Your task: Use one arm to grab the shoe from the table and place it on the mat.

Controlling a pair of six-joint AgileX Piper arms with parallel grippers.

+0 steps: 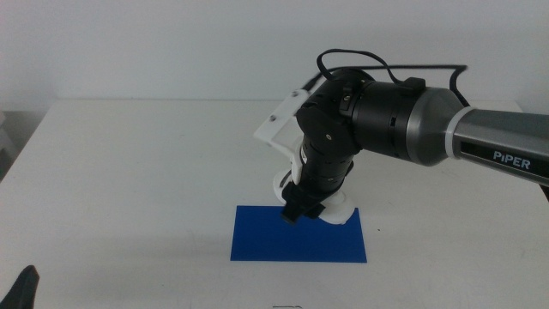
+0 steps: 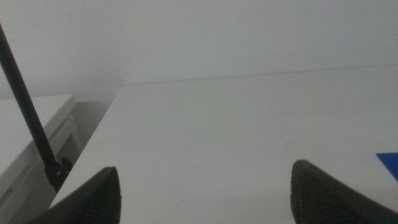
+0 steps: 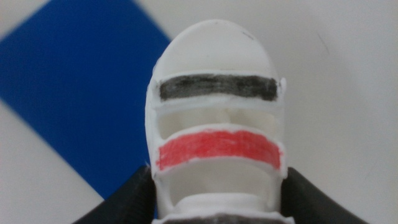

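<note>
The robot's right gripper should set the white shoe down in the middle of the dark-blue mat [image 1: 297,231] [image 3: 142,124].
The right arm [image 1: 403,120] reaches in from the right and points down at the far edge of the dark-blue mat [image 1: 300,236]. My right gripper [image 1: 296,210] is shut on the white shoe [image 1: 336,210], which sits at the mat's far edge, partly over it. In the right wrist view the shoe [image 3: 217,124] shows its black and red straps between the two jaws of the right gripper [image 3: 217,214]. The mat [image 3: 74,93] lies under one side of it and the white table under the other. I cannot tell whether the sole touches the mat. My left gripper [image 1: 21,287] waits open at the front left corner.
The white table [image 1: 129,172] stretches left of the mat. The left wrist view shows the left gripper [image 2: 205,199] over bare table, a corner of the mat [image 2: 388,163], the table's edge and a thin black rod [image 2: 28,118] beside it.
</note>
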